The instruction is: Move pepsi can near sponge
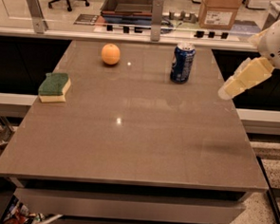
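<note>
The robot's gripper will next go to the pepsi can and grab its upper half [183,58], just below the can's silver top.
The pepsi can [182,62], dark blue with a silver top, stands upright at the back right of the brown table [133,137]. The sponge [54,86], green on top and pale yellow below, lies near the table's left edge. My gripper [229,89] hangs at the right edge of the table, to the right of the can and a little nearer the front, well apart from it. It holds nothing.
An orange [110,54] sits at the back of the table, left of the can. Behind the table runs a glass partition with metal posts [157,12]. A cardboard box [220,10] stands beyond it at the back right.
</note>
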Controlling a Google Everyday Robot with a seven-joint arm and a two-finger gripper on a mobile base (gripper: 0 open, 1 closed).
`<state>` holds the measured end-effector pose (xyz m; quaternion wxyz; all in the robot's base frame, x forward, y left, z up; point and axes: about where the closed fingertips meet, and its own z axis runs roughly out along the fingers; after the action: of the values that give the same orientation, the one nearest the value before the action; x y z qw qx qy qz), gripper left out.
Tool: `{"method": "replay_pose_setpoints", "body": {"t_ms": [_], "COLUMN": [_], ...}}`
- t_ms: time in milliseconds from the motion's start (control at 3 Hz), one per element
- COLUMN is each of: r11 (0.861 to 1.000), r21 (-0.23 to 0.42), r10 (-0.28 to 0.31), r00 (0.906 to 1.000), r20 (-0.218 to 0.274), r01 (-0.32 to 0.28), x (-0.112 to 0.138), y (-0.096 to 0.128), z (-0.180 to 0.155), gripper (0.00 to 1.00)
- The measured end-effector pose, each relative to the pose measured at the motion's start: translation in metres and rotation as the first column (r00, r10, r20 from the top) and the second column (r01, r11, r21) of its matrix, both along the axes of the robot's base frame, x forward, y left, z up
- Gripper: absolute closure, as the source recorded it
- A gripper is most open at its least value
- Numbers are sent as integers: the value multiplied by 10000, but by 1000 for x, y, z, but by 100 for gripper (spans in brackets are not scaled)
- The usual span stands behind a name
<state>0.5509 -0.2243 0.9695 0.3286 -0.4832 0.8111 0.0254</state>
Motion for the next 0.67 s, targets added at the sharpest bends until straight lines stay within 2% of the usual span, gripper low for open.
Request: {"method": "replay_pose_setpoints", "body": {"t_ms": [333,667], "r11": [9924,9695], "r21": [1135,2362], "r10": [-517,-841], "r00": [9981,9940], "r20": [339,704], "r01": [476,653], "x": [32,67], "y": [7,19], "z": [-15,-25], "gripper": [0,0]}}
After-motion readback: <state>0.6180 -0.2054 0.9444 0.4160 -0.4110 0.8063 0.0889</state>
